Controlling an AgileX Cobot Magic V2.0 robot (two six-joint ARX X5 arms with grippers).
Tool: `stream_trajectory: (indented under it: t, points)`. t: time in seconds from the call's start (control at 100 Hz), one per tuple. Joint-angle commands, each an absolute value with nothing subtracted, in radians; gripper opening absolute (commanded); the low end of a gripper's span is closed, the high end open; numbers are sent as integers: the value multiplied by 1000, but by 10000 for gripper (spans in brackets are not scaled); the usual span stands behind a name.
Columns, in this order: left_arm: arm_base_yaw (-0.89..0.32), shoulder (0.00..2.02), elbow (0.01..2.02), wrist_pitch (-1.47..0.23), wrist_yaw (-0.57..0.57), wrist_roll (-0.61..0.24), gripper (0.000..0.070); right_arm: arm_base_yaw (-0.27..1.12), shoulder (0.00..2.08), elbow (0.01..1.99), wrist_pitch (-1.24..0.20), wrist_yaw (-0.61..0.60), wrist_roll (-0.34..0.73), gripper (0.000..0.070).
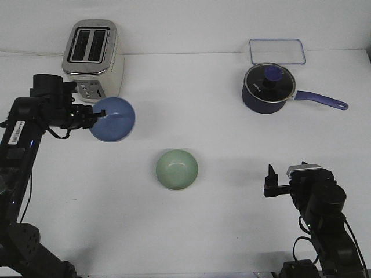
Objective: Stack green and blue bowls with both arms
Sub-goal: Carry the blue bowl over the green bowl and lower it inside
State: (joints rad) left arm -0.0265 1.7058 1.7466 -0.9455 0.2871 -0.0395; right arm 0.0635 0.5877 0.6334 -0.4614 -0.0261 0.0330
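Note:
Next, I set the periwinkle blue bowl down inside the empty mint green bowl (177, 168) using my left gripper.
The periwinkle blue bowl (114, 120) is at the left, just in front of the toaster. My left gripper (99, 114) is shut on its left rim and holds it tilted, with the inside facing the camera. The mint green bowl (177, 169) sits upright and empty on the white table near the middle, apart from both grippers. My right gripper (271, 182) is empty and hovers low at the right, well to the right of the green bowl. Its jaws are seen edge-on, so their gap does not show.
A silver toaster (93, 58) stands at the back left, right behind the blue bowl. A dark blue lidded saucepan (269, 88) with a long handle stands at the back right. A clear lid with a blue rim (277, 51) lies behind it.

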Motion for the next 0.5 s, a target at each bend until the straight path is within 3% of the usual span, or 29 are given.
stream_trajectory:
  t: [0.0, 0.28, 0.49]
  points:
    - [-75, 1709, 1766, -963, 294, -42, 7, 63, 590, 645, -450, -25, 29, 654]
    - [-344, 1728, 1764, -988, 292, -41, 7, 63, 590, 645, -450, -25, 29, 654]
    - [-448, 1762, 1764, -986, 285, -38, 7, 64, 590, 645, -450, -26, 29, 654]
